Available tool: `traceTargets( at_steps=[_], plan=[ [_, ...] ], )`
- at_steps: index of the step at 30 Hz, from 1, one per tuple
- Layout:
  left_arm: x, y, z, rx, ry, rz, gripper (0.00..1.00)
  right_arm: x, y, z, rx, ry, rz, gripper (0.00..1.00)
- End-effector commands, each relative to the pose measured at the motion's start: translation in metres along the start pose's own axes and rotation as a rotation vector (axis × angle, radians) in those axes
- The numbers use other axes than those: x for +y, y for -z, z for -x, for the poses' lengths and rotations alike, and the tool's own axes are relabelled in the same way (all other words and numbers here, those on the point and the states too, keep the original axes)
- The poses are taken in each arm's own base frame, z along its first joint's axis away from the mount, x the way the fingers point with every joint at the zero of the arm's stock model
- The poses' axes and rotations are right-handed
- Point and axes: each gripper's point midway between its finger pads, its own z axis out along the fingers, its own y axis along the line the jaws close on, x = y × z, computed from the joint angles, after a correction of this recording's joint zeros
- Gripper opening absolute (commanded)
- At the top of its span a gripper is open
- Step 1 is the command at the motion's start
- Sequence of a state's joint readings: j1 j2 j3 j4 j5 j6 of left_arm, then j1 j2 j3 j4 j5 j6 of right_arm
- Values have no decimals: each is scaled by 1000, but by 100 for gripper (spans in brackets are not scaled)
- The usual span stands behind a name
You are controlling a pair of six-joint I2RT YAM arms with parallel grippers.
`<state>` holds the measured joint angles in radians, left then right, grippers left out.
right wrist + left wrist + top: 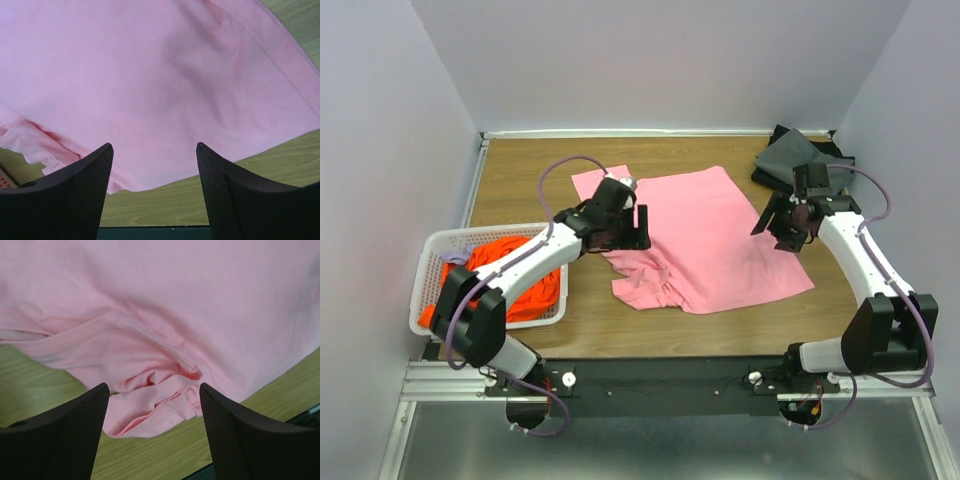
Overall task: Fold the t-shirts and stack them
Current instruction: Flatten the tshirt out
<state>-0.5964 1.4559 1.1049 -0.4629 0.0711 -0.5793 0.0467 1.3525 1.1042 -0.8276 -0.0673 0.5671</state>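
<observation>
The robot's left gripper needs to close on the light pink t-shirt's crumpled near edge (624,277) (111,389), where the bunched flap begins on the basket's side.
A light pink t-shirt (710,240) lies spread over the middle of the wooden table (520,180), its near left part crumpled. My left gripper (630,230) hovers over the shirt's left edge, open and empty. Its wrist view shows the bunched pink folds (150,400) below the open left gripper (152,390). My right gripper (775,225) hangs at the shirt's right edge, open too. In its wrist view the smooth pink cloth (150,75) lies just beyond the empty right gripper (153,147). An orange t-shirt (510,275) fills the basket. Dark grey t-shirts (800,155) lie at the back right corner.
A white slotted basket (423,280) stands at the near left of the table, under my left arm. Pale walls close in the table on the left, back and right. A black rail runs along the table's near edge.
</observation>
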Motion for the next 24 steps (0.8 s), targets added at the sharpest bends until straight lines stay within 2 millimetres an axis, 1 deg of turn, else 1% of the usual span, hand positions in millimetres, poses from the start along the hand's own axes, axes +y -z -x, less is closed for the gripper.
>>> traceTargets(
  at_steps=[1, 2, 3, 4, 6, 8, 9, 11, 12, 16, 17, 19, 20, 22, 24],
  plan=[
    [-3, -10, -32, 99, -85, 44, 79, 1, -9, 10, -12, 5, -21, 75],
    [-2, -13, -41, 127, -94, 57, 79, -3, -11, 10, -16, 0, -41, 75],
    [-6, -14, -52, 150, -106, 56, 79, -6, -15, 8, -9, -1, -55, 75],
    [-1, -16, -62, 170, -111, 73, 79, -11, -19, 5, -3, -5, -71, 75],
    [2, -17, -74, 192, -109, 85, 79, -17, -25, 1, 15, -15, -88, 75],
    [4, -17, -79, 191, -107, 81, 79, -24, -31, 0, 18, -36, -99, 75],
    [7, -18, -85, 197, -107, 81, 79, -29, -35, -3, 26, -44, -109, 75],
    [7, -20, -86, 185, -110, 71, 80, -31, -40, -5, 34, -54, -102, 75],
    [8, -22, -86, 183, -113, 71, 80, -39, -44, -3, 33, -74, -112, 76],
    [11, -32, -90, 187, -117, 79, 80, -47, -55, -5, 46, -64, -133, 76],
    [13, -36, -92, 194, -116, 87, 80, -52, -60, -6, 55, -64, -149, 76],
    [18, -40, -96, 206, -117, 105, 80, -55, -64, -5, 59, -64, -154, 76],
    [26, -44, -98, 208, -120, 144, 80, -57, -66, -5, 60, -68, -158, 76],
    [30, -46, -101, 213, -116, 157, 80, -59, -70, -5, 62, -70, -160, 76],
    [29, -52, -100, 205, -123, 147, 79, -61, -76, -10, 79, -76, -160, 76]
  ],
)
